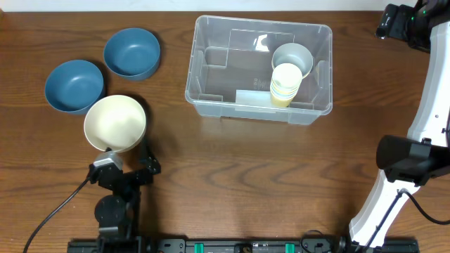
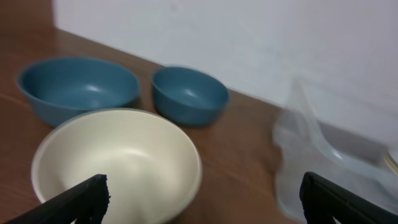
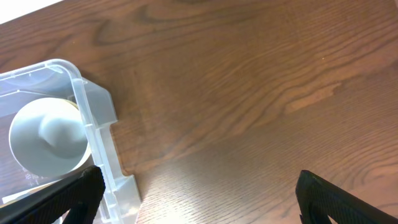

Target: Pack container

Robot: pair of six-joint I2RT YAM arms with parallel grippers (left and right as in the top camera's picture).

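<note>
The robot's left gripper will next move to the rim of the cream bowl point(image 1: 143, 135) point(image 2: 198, 182), on its side toward the clear container, and close there.
The container point(image 1: 259, 67), a large clear plastic bin, stands at the back middle of the table. Inside it, at its right end, a stack of pale yellow cups point(image 1: 285, 84) lies next to a grey cup point(image 1: 292, 57). My right gripper point(image 3: 199, 193) is open and holds nothing; it hovers over bare table to the right of the container's corner point(image 3: 93, 118), with the grey cup point(image 3: 46, 137) showing inside. My left gripper point(image 2: 202, 193) is open and holds nothing, low at the near left, just in front of a cream bowl point(image 2: 118, 162). The container point(image 2: 323, 155) shows blurred at the right of that view.
Two blue bowls point(image 1: 131, 53) point(image 1: 74, 86) sit at the back left, with the cream bowl point(image 1: 115, 123) in front of them. The left arm's base point(image 1: 116, 211) is at the near edge. The white right arm point(image 1: 429, 119) runs along the right side.
</note>
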